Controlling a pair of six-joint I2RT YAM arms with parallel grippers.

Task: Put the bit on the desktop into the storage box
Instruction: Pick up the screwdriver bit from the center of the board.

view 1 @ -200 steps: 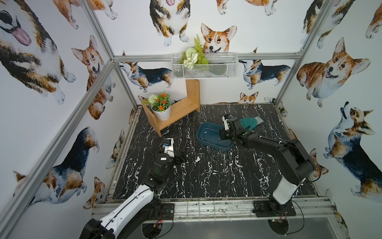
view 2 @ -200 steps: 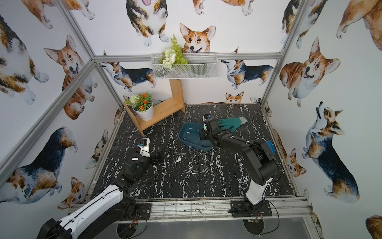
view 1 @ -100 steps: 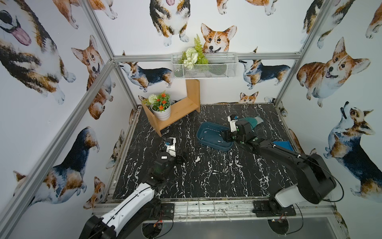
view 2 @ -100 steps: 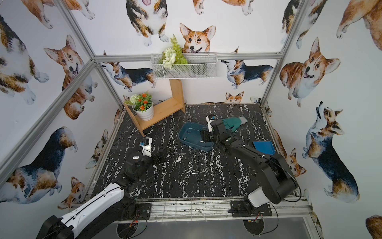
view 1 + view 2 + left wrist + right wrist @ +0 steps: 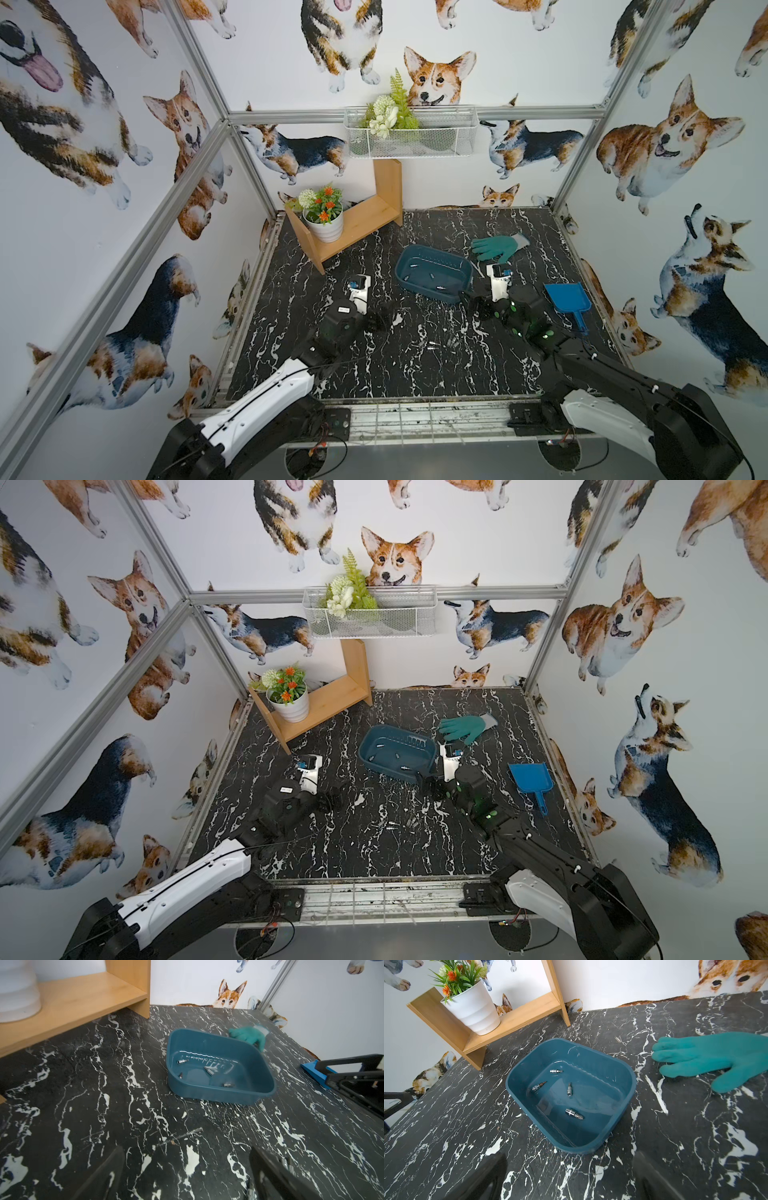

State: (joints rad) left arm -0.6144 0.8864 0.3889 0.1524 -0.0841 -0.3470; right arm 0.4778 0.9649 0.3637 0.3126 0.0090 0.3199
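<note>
The robot's left gripper will close on the thick end of the desktop bit [image 5: 421,345] [image 5: 251,1191] nearest to it, in front of the storage box.
The dark teal storage box [image 5: 432,296] [image 5: 390,776] sits mid-desktop, slightly toward the back. Several small silver bits [image 5: 574,1114] [image 5: 209,1071] lie on its floor. More small bits [image 5: 432,343] [image 5: 390,824] lie on the black marble desktop [image 5: 415,374] nearer the front. My right gripper [image 5: 470,301] [image 5: 571,1180] is open and empty, just off the box's near right corner. My left gripper [image 5: 380,318] [image 5: 187,1178] is open and empty too, low over the desktop to the left of the box.
A green glove [image 5: 498,246] lies behind the box to the right, and a bright blue dustpan [image 5: 567,298] lies at the right edge. At the back left a wooden shelf [image 5: 365,220] holds a white flower pot [image 5: 326,226]. A wire basket [image 5: 411,137] hangs on the back wall.
My right gripper has opened and drawn back from over the storage box to its near right corner. The left arm has hardly moved.
</note>
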